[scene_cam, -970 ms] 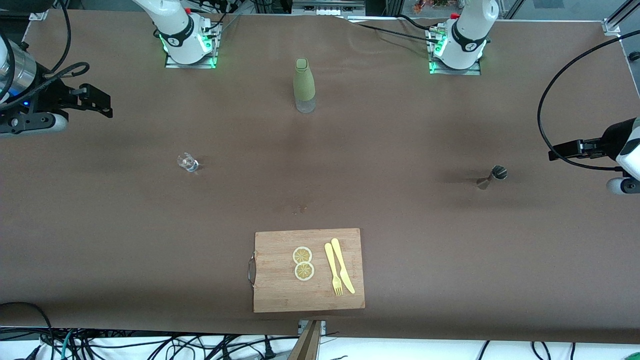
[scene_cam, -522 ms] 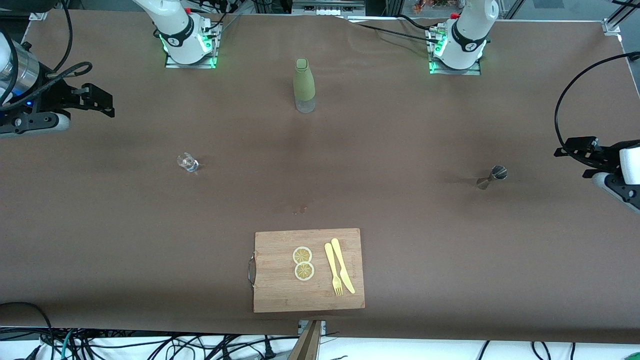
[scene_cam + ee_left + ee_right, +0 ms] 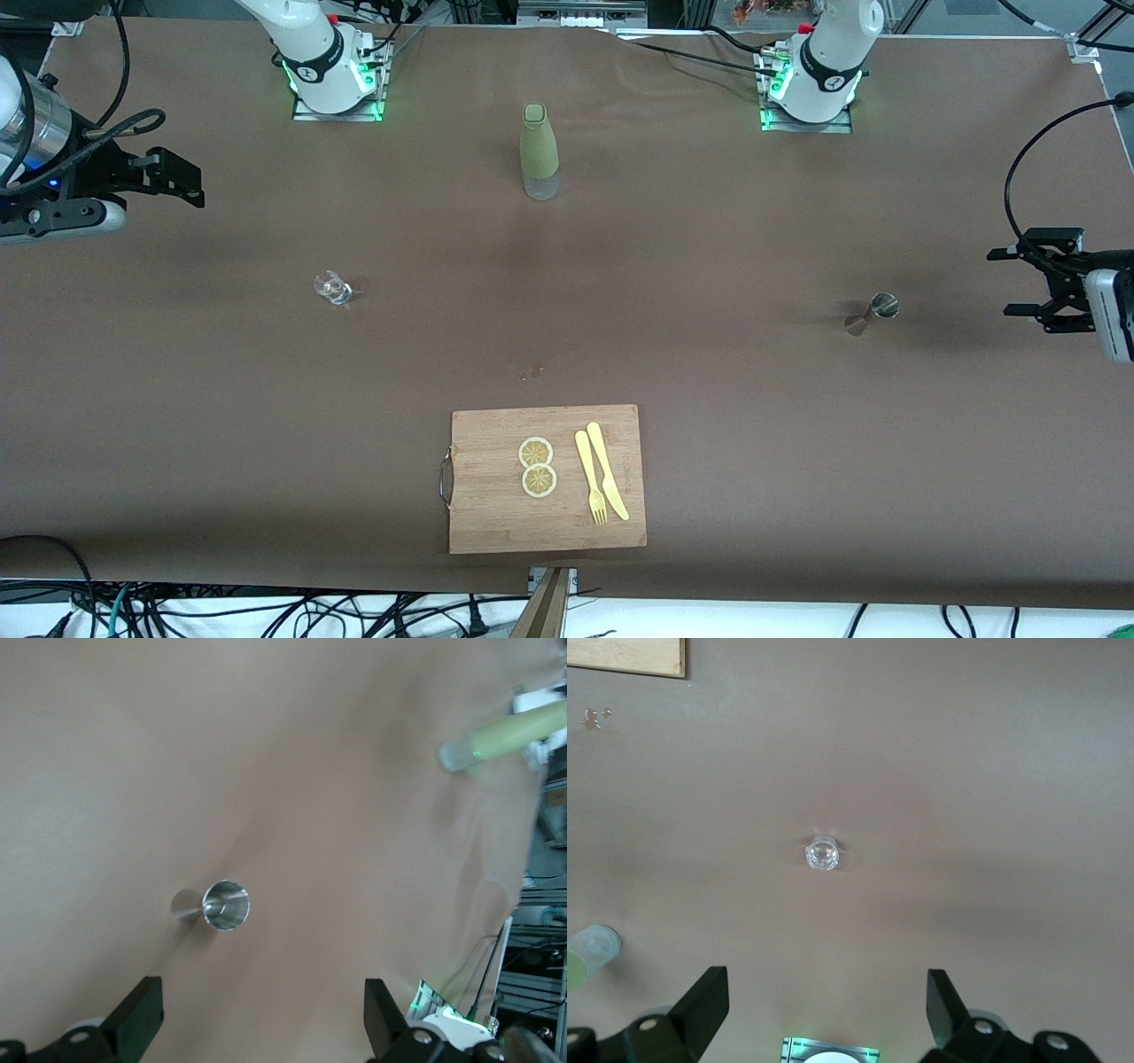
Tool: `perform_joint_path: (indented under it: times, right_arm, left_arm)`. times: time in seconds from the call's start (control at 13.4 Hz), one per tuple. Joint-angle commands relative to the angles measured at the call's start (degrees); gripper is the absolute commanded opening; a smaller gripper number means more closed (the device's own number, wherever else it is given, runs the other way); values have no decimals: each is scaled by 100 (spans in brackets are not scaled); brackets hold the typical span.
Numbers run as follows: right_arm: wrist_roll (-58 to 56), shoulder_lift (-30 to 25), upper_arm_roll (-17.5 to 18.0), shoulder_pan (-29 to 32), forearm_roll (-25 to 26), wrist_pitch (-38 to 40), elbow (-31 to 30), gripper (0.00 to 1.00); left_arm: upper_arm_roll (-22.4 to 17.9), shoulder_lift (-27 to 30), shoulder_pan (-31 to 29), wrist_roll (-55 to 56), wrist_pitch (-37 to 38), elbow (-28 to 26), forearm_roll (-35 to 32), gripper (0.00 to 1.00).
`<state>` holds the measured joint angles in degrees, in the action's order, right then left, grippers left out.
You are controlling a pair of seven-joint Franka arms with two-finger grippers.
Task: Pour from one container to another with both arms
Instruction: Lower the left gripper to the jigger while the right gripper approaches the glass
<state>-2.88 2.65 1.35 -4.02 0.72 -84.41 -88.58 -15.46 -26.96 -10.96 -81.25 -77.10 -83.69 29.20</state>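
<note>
Next, my left gripper goes to the metal jigger's narrow middle [image 3: 869, 315] [image 3: 203, 911] and closes there, just below the jigger's wide upper cup.
A small clear glass [image 3: 332, 288] [image 3: 822, 853] stands toward the right arm's end of the table. A metal jigger [image 3: 873, 310] [image 3: 224, 904] stands toward the left arm's end. A green bottle with a clear base [image 3: 539, 151] [image 3: 500, 735] is upright between the two arm bases. My left gripper [image 3: 1013, 282] [image 3: 261, 1019] hangs open and empty over the table's end, apart from the jigger. My right gripper [image 3: 177, 182] [image 3: 824, 1001] hangs open and empty over the other end, well away from the glass.
A wooden cutting board [image 3: 496, 523] lies near the front edge, nearer the front camera than the bottle. On it are two lemon slices [image 3: 537, 466], a yellow fork [image 3: 590, 478] and a yellow knife [image 3: 608, 470]. A few drops of liquid lie on the smooth brown tabletop.
The left gripper has turned at the table's end, so both spread fingers now face the jigger. The right gripper has barely shifted. Nothing on the table has moved.
</note>
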Motion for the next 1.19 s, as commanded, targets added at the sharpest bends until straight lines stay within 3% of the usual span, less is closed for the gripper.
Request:
perform_joint_path:
  times: [0.0,0.3,0.52,0.82,1.12]
  right_arm:
    - [6,-133,40,42,-81,39,-72,99]
    - [-334,-133,49,51,-307,21,-72,99]
    - [-2165,-177,23,86,-880,222,-90,99]
    - [-4726,-134,5,568,-1600,136,-449,99]
    - [-7072,-72,-12,1253,-2618,22,-1177,99]
  left_arm:
    - [-272,-143,-99,-1459,-16,-629,646,100]
    - [-308,-292,-354,-3025,19,-902,1156,100]
    - [-317,-547,-565,-4194,107,-1026,1499,100]
    - [-317,-977,-820,-5119,116,-1227,1974,100]
    - [-317,-1452,-943,-6304,81,-1369,2711,100]
